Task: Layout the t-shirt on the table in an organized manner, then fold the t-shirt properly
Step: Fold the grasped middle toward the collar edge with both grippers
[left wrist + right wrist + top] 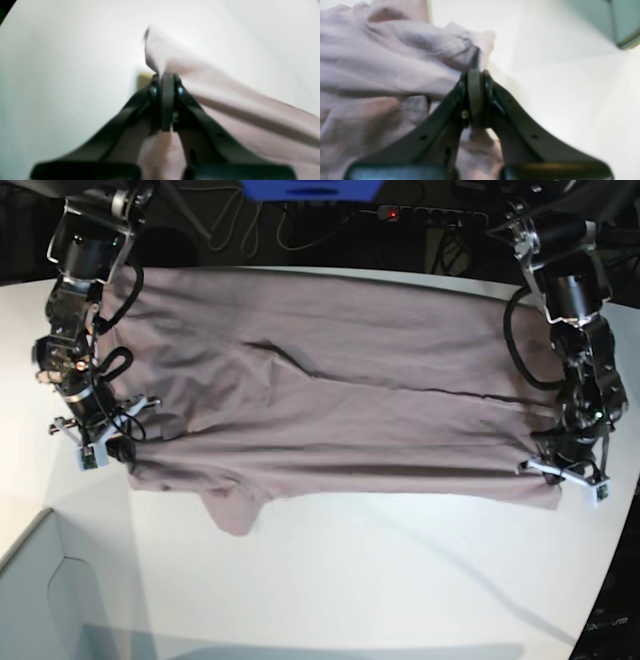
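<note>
A flap at the t-shirt's corner pokes out beyond the fingers of my left gripper, so I will open them and grab the t-shirt by its outer edge (pixel 553 505).
The mauve t-shirt (pixel 330 400) lies spread wide across the white table (pixel 400 580), with wrinkles and a sleeve hanging toward the front left. At the shirt's front right corner, my left gripper (pixel 552 478) is shut on the hem. In the left wrist view, its jaws (pixel 167 75) pinch a raised fold of the t-shirt (pixel 237 100) above the table (pixel 62 75). My right gripper (pixel 118 450) is shut on the shirt's front left edge. Up close, the right gripper (pixel 476 72) clamps bunched t-shirt cloth (pixel 382 62) over the table (pixel 557 87).
A pale grey box corner (pixel 50 600) sits at the front left, and it shows as a greenish box (pixel 625 22) in the right wrist view. A blue object (pixel 310 188), cables and a power strip (pixel 430 215) lie behind the table. The table's curved edge (pixel 610 580) runs along the right.
</note>
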Robot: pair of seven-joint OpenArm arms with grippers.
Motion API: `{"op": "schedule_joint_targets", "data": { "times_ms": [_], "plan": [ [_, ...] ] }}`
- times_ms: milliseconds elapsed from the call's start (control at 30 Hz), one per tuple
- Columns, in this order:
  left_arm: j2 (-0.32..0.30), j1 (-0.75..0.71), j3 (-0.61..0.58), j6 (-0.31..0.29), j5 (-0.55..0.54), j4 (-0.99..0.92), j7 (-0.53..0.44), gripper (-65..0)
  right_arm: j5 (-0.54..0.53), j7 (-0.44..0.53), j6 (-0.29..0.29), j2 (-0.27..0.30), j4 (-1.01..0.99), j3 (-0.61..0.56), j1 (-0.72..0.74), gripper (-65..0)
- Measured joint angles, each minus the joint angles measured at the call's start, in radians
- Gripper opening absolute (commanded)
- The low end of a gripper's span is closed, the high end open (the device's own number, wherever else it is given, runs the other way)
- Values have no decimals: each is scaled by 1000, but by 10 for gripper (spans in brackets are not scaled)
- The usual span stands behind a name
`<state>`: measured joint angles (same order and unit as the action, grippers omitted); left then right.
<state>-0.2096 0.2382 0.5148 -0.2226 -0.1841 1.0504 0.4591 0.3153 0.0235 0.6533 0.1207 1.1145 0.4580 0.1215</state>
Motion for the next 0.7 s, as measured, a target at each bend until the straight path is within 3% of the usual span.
{"op": "schedule_joint_targets", "data": {
  "times_ms": [233,700],
  "plan": [
    [13,-79,75,4,0,46,46,-650,-5,4,1,-61,172,40,-125,-650],
    [16,-205,77,1,0,42,33,-649,-4,7,0,-79,198,32,-305,-650]
  ]
}}
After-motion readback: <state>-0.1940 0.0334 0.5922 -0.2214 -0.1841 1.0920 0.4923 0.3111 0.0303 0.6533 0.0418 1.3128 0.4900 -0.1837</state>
